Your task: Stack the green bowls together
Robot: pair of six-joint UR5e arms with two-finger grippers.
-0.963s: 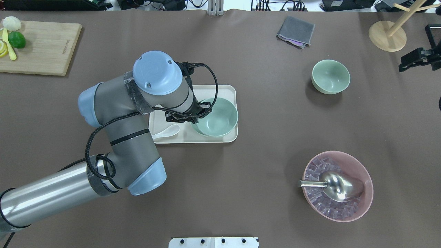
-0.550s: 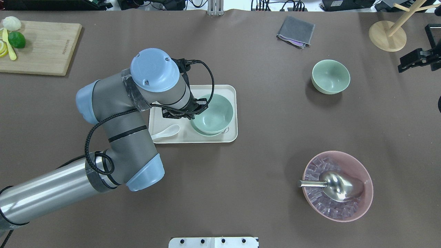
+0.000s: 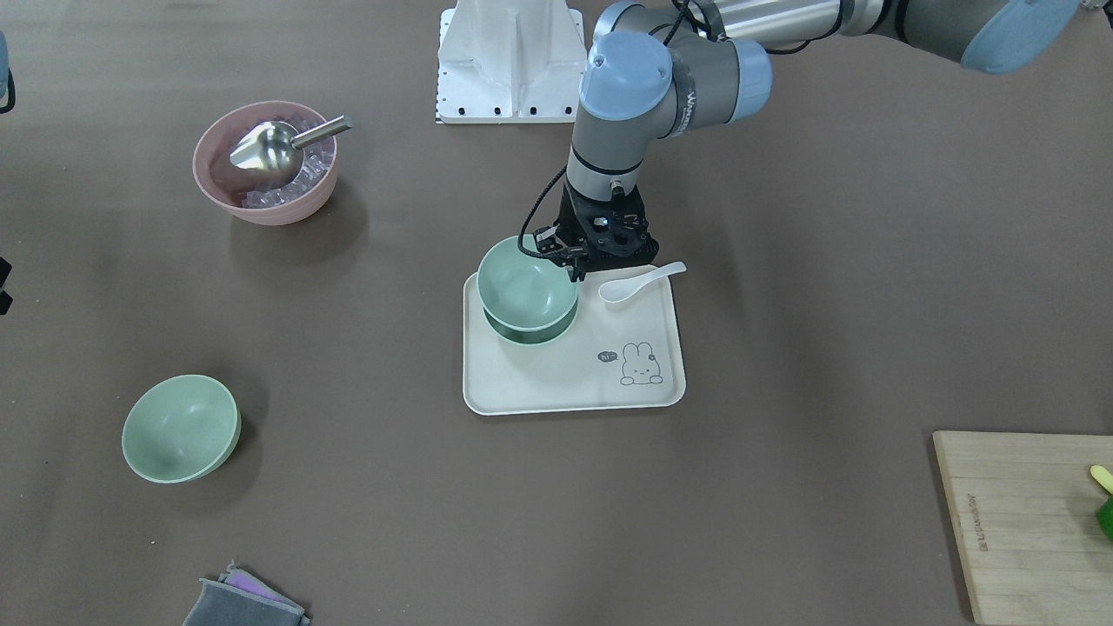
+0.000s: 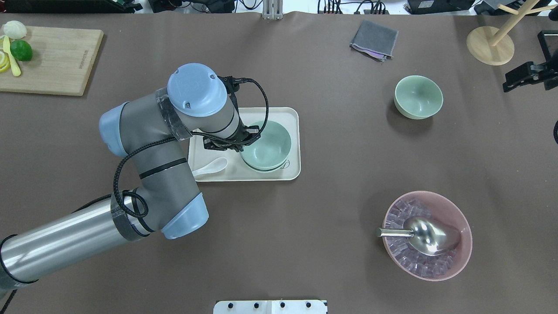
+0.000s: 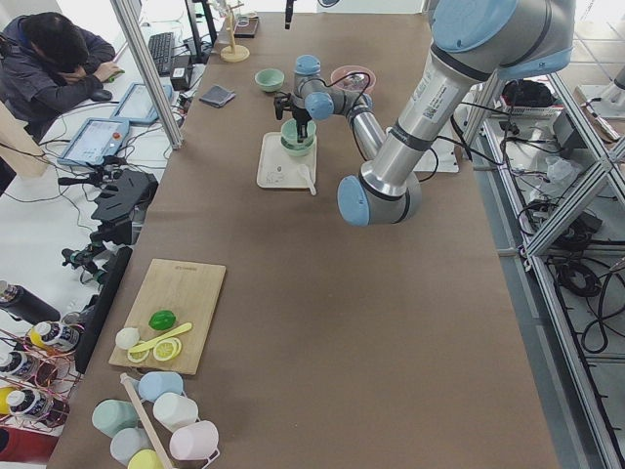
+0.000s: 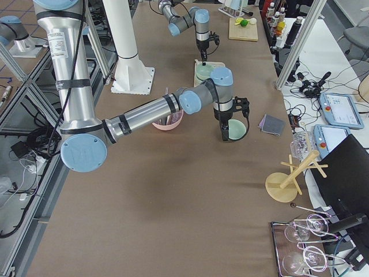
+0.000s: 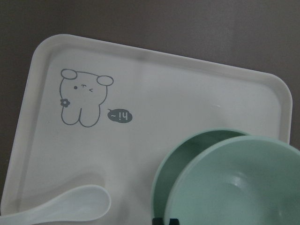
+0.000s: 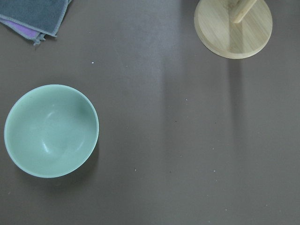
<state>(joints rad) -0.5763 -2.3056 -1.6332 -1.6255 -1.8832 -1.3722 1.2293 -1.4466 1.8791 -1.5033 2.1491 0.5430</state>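
Next, I let go of the pale green bowl with my left gripper inside the second green bowl on the cream tray (image 3: 527, 303) (image 7: 228, 199).
My left gripper (image 4: 249, 138) is shut on the left rim of a pale green bowl (image 4: 267, 146). It holds that bowl inside a second green bowl (image 3: 532, 330), slightly off-centre, on the cream tray (image 4: 288, 115). The left wrist view shows both bowls (image 7: 234, 183) nested, with my fingertips at the upper rim. The third green bowl (image 4: 418, 97) stands alone on the table at the right and also shows in the right wrist view (image 8: 50, 130). My right gripper (image 6: 226, 134) hangs high near it, and I cannot tell whether it is open or shut.
A white spoon (image 4: 211, 167) lies on the tray beside the bowls. A pink bowl of ice with a metal scoop (image 4: 427, 235) stands front right. A grey cloth (image 4: 375, 39), a wooden stand (image 4: 490, 46) and a cutting board (image 4: 52, 59) are at the back.
My left gripper has carried the held green bowl a little left and lowered it into the bowl on the tray. The right arm has barely moved.
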